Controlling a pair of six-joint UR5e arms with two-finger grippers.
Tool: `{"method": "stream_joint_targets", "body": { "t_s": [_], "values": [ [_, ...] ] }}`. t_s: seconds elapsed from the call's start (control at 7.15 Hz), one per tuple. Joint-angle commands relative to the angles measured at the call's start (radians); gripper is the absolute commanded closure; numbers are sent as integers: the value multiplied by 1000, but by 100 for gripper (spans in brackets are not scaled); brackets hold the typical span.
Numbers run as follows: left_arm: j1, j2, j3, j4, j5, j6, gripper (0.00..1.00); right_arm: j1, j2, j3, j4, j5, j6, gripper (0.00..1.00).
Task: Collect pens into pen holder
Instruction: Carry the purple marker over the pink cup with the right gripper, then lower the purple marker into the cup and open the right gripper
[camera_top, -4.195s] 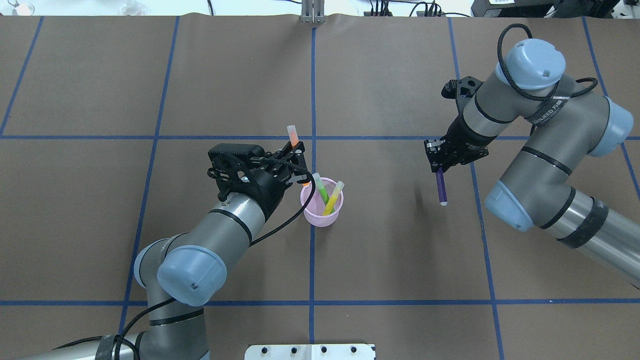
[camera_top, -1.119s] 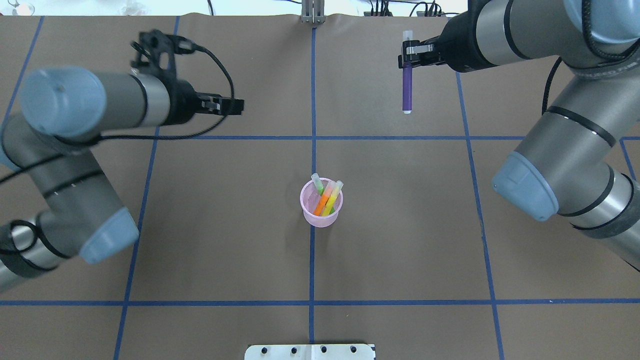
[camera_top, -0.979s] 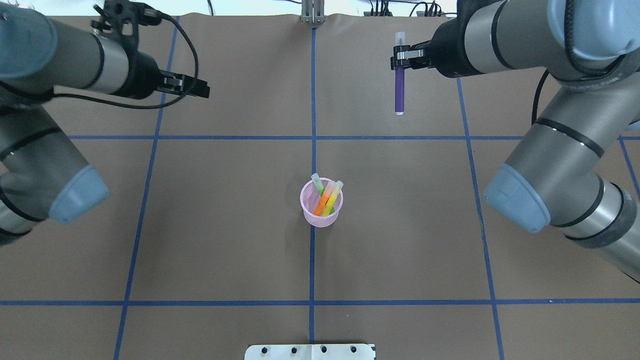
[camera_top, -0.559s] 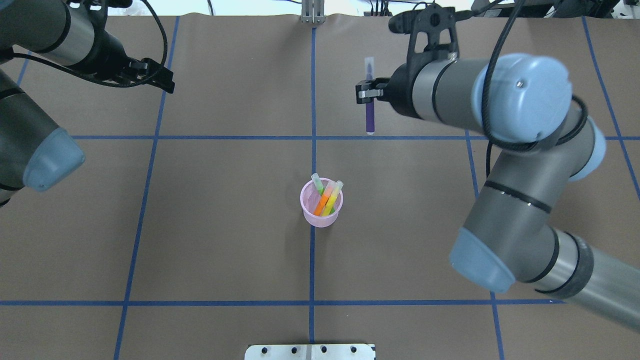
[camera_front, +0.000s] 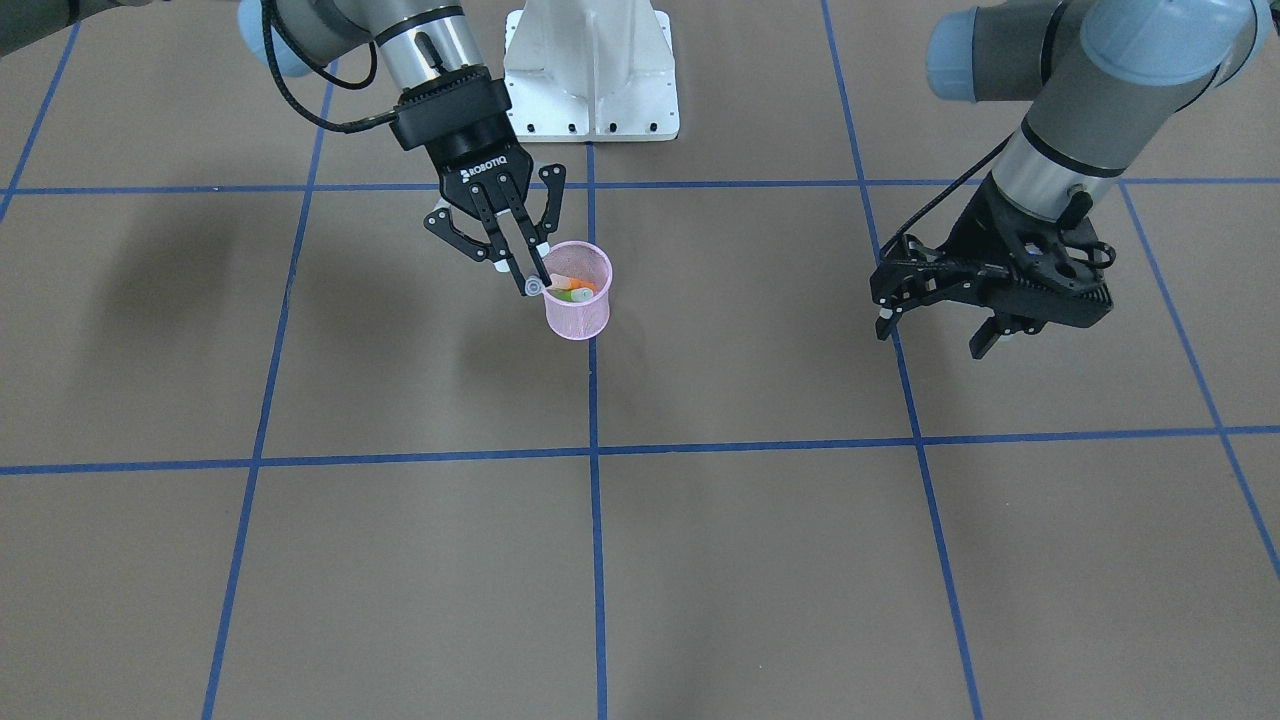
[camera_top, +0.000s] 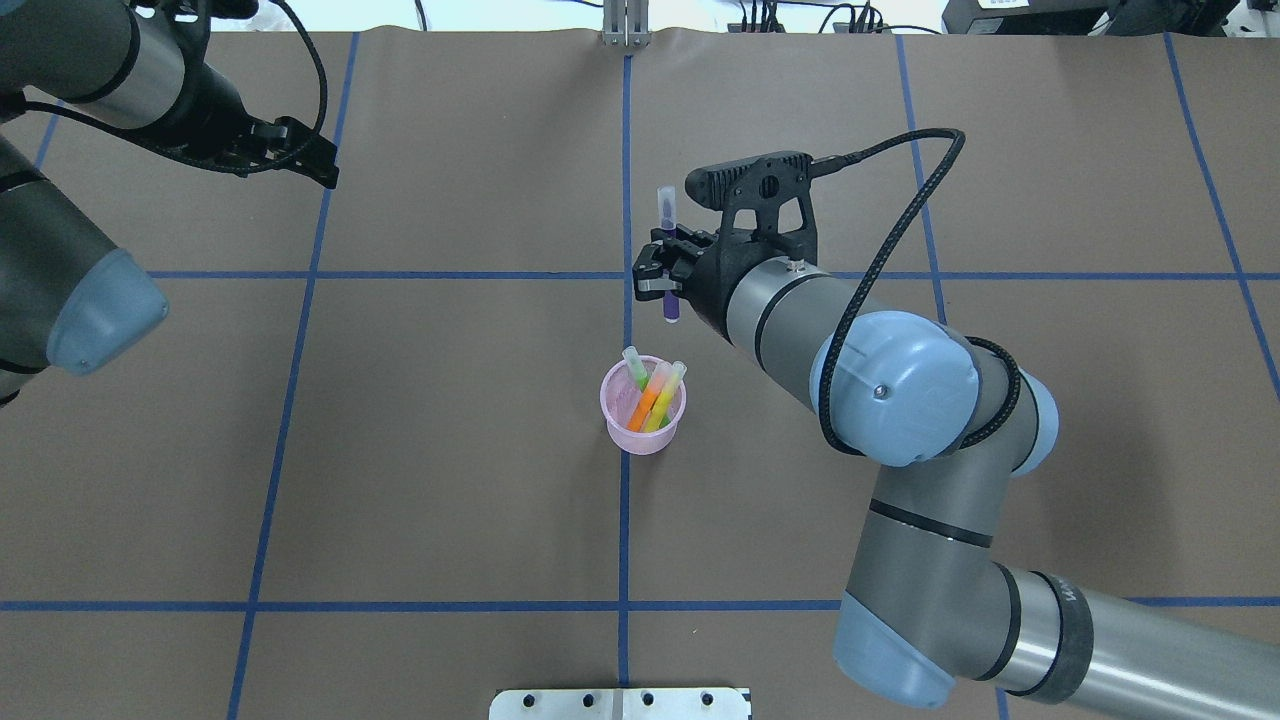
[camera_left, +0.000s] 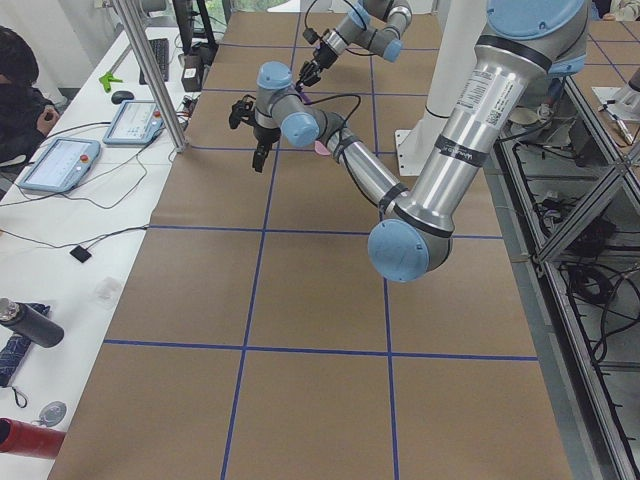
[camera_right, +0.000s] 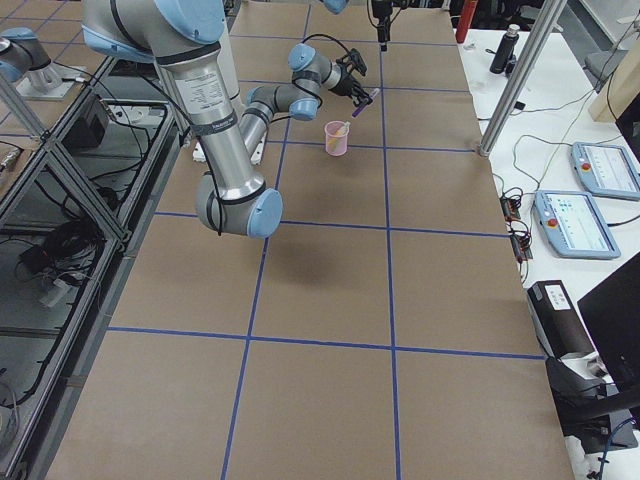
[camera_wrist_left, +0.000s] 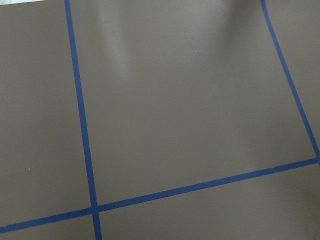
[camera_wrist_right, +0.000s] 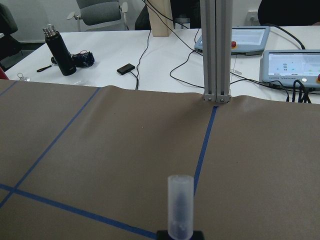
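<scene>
The robot's right gripper needs to release the purple pen, held upright just beyond the holder's far rim, inside the pink mesh pen holder (camera_front: 593, 289), next to the orange pen.
The pink mesh pen holder (camera_top: 643, 425) (camera_front: 578, 312) stands at the table's middle with a green pen (camera_top: 636, 367), an orange pen (camera_top: 647, 402) and a yellow one (camera_top: 668, 392) leaning inside it. My right gripper (camera_top: 662, 277) (camera_front: 522, 262) is shut on a purple pen (camera_top: 671, 306), held roughly upright just beyond the holder's far rim. The pen's pale cap (camera_wrist_right: 180, 212) fills the bottom of the right wrist view. My left gripper (camera_top: 318, 167) (camera_front: 935, 335) hangs open and empty at the far left, well away from the holder.
The white robot base plate (camera_front: 590, 70) (camera_top: 620, 703) sits at the near edge. An aluminium post (camera_top: 625, 25) rises at the far edge. Blue tape lines grid the brown table cover. A person (camera_left: 15, 80) sits beyond the far edge, by control tablets (camera_right: 580, 225).
My right gripper has carried the purple pen from the right side of the table in towards the holder. The left arm dropped the orange pen into the holder and pulled back to the far left.
</scene>
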Motion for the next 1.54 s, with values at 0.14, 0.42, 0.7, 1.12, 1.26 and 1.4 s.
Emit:
{"method": "stream_joint_targets", "body": {
  "t_s": [0.14, 0.42, 0.7, 1.12, 1.26, 1.4],
  "values": [
    [-22, 2, 53, -10, 3, 56, 2, -83, 0, -90, 155, -71, -9, 100],
    [-25, 0, 65, -11, 3, 59, 2, -122, -4, -90, 155, -90, -17, 100],
    [-25, -1, 66, -11, 3, 59, 2, -139, -16, -93, 155, -91, -21, 100],
    [-25, -1, 68, -11, 3, 59, 2, -148, -10, -142, 156, -120, -20, 100],
    [-25, -1, 70, -11, 3, 59, 2, -151, -10, -142, 155, -125, -20, 100],
    [-25, -1, 70, -11, 3, 59, 2, -159, -9, -142, 156, -126, -20, 100]
  ]
}}
